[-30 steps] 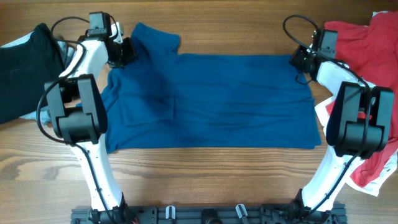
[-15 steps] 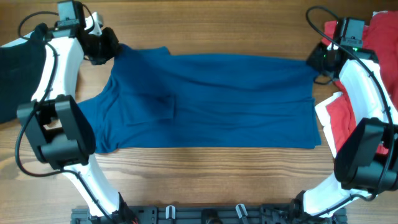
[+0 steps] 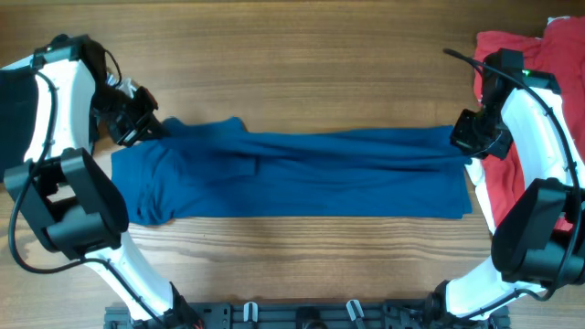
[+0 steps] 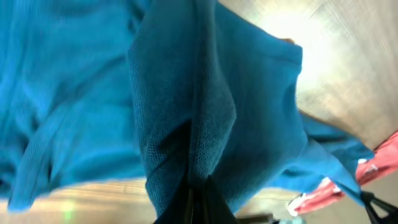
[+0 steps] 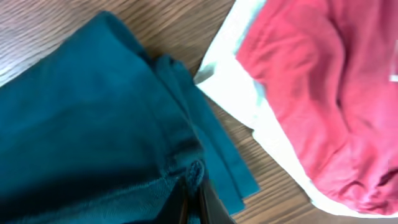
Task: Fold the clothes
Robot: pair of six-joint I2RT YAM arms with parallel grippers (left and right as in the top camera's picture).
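Next, I lay the dark blue shirt's corner down with my left gripper, as its far edge bulges beside that gripper, then take the bulge (image 3: 221,140) and straighten it.
The dark blue shirt (image 3: 302,174) lies across the middle of the wooden table, its far half drawn over toward the near half. My left gripper (image 3: 146,128) is shut on the shirt's far left corner; the left wrist view shows the blue cloth (image 4: 186,112) bunched in the jaws (image 4: 198,186). My right gripper (image 3: 466,137) is shut on the far right corner, with cloth (image 5: 112,124) pinched between the fingers (image 5: 194,183). A red shirt (image 3: 526,55) lies at the right, also in the right wrist view (image 5: 311,81). A black garment (image 3: 14,82) lies at the far left edge.
White cloth (image 5: 242,87) lies under the red shirt next to the blue shirt's right edge. Bare wood table (image 3: 302,73) stretches behind the shirt. A black rail (image 3: 302,315) runs along the front edge.
Both grippers have pulled the shirt's far edge toward the front, and the far half now folds over the near half. The left sleeve has come in from the back left.
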